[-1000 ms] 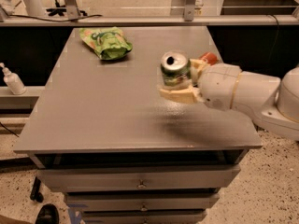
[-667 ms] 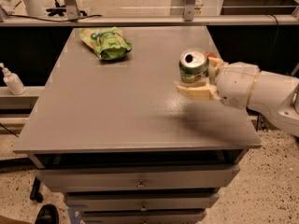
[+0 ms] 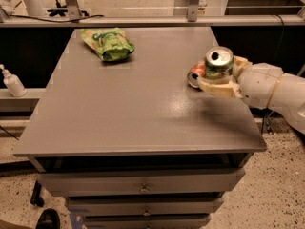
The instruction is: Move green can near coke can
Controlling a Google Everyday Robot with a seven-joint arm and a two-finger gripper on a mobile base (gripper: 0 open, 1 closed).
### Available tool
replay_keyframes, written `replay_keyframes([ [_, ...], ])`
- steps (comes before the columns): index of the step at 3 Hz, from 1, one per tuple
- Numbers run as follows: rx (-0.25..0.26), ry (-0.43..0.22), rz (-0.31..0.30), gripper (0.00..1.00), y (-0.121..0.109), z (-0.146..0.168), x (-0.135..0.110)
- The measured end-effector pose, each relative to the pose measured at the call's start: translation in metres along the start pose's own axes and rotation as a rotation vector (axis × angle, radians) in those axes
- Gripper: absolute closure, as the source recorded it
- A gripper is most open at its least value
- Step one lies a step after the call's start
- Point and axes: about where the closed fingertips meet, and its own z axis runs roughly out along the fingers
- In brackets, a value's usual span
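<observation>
Next, my gripper sets the green can down on the grey table [image 3: 226, 90], in the space that lies between the coke can and the side edge of the table.
The green can [image 3: 219, 64] stands upright in my gripper [image 3: 220, 80], silver top up, at the right side of the grey table [image 3: 124, 109]. My gripper is shut on the green can and reaches in from the right on a white arm [image 3: 274, 89]. The coke can [image 3: 196, 74] lies on its side on the table just left of and behind the green can, partly hidden by it. The two cans are very close together, perhaps touching.
A flat green snack bag [image 3: 107, 43] lies at the far left of the table. A white spray bottle [image 3: 11, 81] stands on a ledge left of the table. The table's right edge is just under my gripper. Drawers are below the tabletop.
My gripper has carried the green can to the right and farther back, toward the table's right edge, beside the coke can.
</observation>
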Motion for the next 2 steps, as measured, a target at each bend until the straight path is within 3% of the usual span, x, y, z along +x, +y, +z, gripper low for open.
replay_keyframes([
  [2, 0.074, -0.029, 0.058, 1.0, -0.03, -0.003, 0.018],
])
